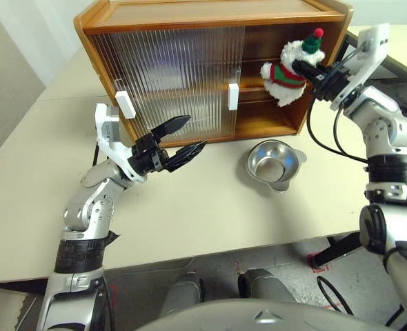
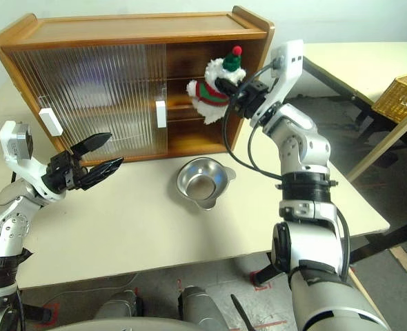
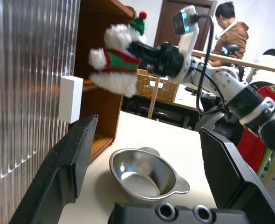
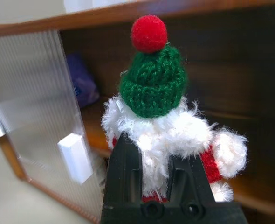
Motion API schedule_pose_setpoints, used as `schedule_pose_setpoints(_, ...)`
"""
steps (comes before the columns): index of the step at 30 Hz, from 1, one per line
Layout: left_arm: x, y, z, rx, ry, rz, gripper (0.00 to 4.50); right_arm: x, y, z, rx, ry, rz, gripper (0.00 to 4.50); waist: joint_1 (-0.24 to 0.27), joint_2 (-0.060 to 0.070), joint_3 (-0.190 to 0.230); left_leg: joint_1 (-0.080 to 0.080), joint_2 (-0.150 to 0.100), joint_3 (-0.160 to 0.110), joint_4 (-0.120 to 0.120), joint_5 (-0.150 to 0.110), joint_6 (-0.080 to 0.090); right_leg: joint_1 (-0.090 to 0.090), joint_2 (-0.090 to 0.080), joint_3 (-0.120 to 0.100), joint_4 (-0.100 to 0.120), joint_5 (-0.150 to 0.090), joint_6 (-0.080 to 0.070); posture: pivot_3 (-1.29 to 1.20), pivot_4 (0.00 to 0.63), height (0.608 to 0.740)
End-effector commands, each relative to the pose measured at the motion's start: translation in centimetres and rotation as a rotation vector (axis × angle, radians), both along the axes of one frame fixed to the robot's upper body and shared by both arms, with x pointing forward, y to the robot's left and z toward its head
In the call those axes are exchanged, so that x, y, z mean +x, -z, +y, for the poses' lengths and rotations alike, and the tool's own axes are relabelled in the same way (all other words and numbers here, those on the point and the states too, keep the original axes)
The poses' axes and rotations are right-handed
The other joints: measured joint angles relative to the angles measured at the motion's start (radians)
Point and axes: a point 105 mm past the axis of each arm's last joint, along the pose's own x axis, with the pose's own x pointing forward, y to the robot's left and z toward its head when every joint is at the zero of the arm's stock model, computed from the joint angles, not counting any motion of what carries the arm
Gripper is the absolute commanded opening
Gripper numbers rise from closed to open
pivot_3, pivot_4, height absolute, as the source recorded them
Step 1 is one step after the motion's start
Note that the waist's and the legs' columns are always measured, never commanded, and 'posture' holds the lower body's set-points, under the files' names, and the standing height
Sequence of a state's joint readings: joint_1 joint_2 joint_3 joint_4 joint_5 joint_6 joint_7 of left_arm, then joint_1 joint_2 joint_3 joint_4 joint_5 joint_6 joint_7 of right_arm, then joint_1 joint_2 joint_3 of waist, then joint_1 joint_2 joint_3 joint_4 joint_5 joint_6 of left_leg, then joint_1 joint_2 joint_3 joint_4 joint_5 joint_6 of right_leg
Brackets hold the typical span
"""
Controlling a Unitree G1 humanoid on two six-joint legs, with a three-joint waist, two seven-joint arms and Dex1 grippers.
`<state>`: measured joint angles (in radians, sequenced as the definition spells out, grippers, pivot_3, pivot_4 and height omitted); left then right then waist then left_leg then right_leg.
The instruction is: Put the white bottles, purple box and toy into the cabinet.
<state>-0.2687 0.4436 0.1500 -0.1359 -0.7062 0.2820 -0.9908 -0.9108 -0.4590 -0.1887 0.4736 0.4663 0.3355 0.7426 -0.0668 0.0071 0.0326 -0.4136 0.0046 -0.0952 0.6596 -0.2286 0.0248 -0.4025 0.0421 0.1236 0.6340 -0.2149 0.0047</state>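
I will let go of the toy with my right gripper on the cabinet's upper shelf (image 1: 265, 58) (image 4: 175, 123), just past the ribbed door's edge.
The toy (image 1: 290, 69), a fluffy white plush with red and green bands and a green cap with a red bobble, hangs in front of the cabinet's open right side at upper-shelf height. My right gripper (image 1: 304, 67) is shut on it from behind. The cabinet (image 1: 210, 14) is honey-brown wood with ribbed sliding doors and white handles (image 1: 233, 96). The purple box (image 4: 81, 86) lies on the upper shelf behind the door's edge. The white bottles are out of view. My left gripper (image 1: 195, 131) hovers open and empty over the table, in front of the left door.
A steel bowl (image 1: 276, 162) sits on the table just in front of the cabinet's open side, below the toy. A wicker basket (image 2: 400, 96) rests on another table to the right. People (image 3: 228, 28) are in the background beyond the right arm.
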Motion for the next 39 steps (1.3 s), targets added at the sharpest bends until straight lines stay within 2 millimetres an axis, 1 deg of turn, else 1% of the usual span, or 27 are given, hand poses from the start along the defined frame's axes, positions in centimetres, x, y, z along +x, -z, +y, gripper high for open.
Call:
schedule_pose_setpoints(1, -0.2, 0.0, -0.1, 0.009, -0.006, -0.012, 4.50, 0.6, -0.7, 0.5, -0.013, -0.001, -0.034, 0.37, 0.002, 0.000, 0.000, 0.000, 0.000, 0.000, 0.000, 0.000, 0.000, 0.000, 0.000, 0.000, 0.000, 0.000, 0.000, -0.07, 0.020, 0.740)
schedule_pose_setpoints(6, -0.1, -0.1, 0.0, 0.008, -0.008, -0.013, 4.50, 1.7, -1.3, 1.2, -0.005, 0.009, -0.055, 0.37, 0.005, 0.000, 0.000, 0.000, 0.000, 0.000, 0.000, 0.000, 0.000, 0.000, 0.000, 0.000, 0.000, 0.001, -0.001, -0.07, 0.023, 0.740)
schedule_pose_setpoints(16, -0.2, 0.0, -0.1, 0.009, -0.009, -0.006, 4.50, 4.5, 0.6, 2.5, -0.013, 0.119, -0.031, 0.37, 0.005, 0.001, 0.001, -0.003, 0.001, 0.000, 0.000, 0.000, 0.000, -0.004, 0.000, 0.000, 0.001, 0.003, -0.005, -0.07, 0.026, 0.740)
schedule_pose_setpoints(23, -0.3, -0.1, -0.1, 0.009, -0.015, -0.006, 4.50, 5.2, 0.7, 3.7, -0.030, 0.187, -0.058, 0.36, 0.005, 0.001, 0.001, -0.003, 0.002, 0.000, 0.000, 0.000, 0.000, -0.004, 0.000, 0.000, 0.001, 0.004, -0.007, -0.06, 0.028, 0.740)
schedule_pose_setpoints(28, -0.3, -0.2, -0.1, 0.011, -0.018, -0.009, 4.50, 5.5, 1.4, 4.3, -0.054, 0.216, -0.051, 0.36, 0.005, 0.001, 0.001, -0.003, 0.002, 0.000, 0.000, 0.000, -0.001, -0.004, 0.000, 0.000, 0.001, 0.005, -0.008, -0.06, 0.028, 0.740)
schedule_pose_setpoints(34, -0.4, -0.3, 0.0, 0.012, -0.020, -0.008, 4.50, 5.5, 1.2, 4.4, -0.050, 0.207, -0.056, 2.44, 0.007, 0.001, 0.001, -0.003, 0.002, 0.000, 0.000, -0.001, -0.001, -0.004, 0.000, 0.000, 0.001, 0.005, -0.008, -0.06, 0.030, 0.740)
schedule_pose_setpoints(39, -0.3, -0.2, -0.2, 0.007, -0.011, -0.005, 4.50, 5.2, -0.1, 4.1, -0.025, 0.184, -0.096, 4.28, 0.007, 0.002, 0.001, -0.005, 0.002, 0.000, -0.001, -0.001, -0.001, -0.006, 0.000, 0.000, 0.001, 0.004, -0.009, -0.07, 0.031, 0.740)
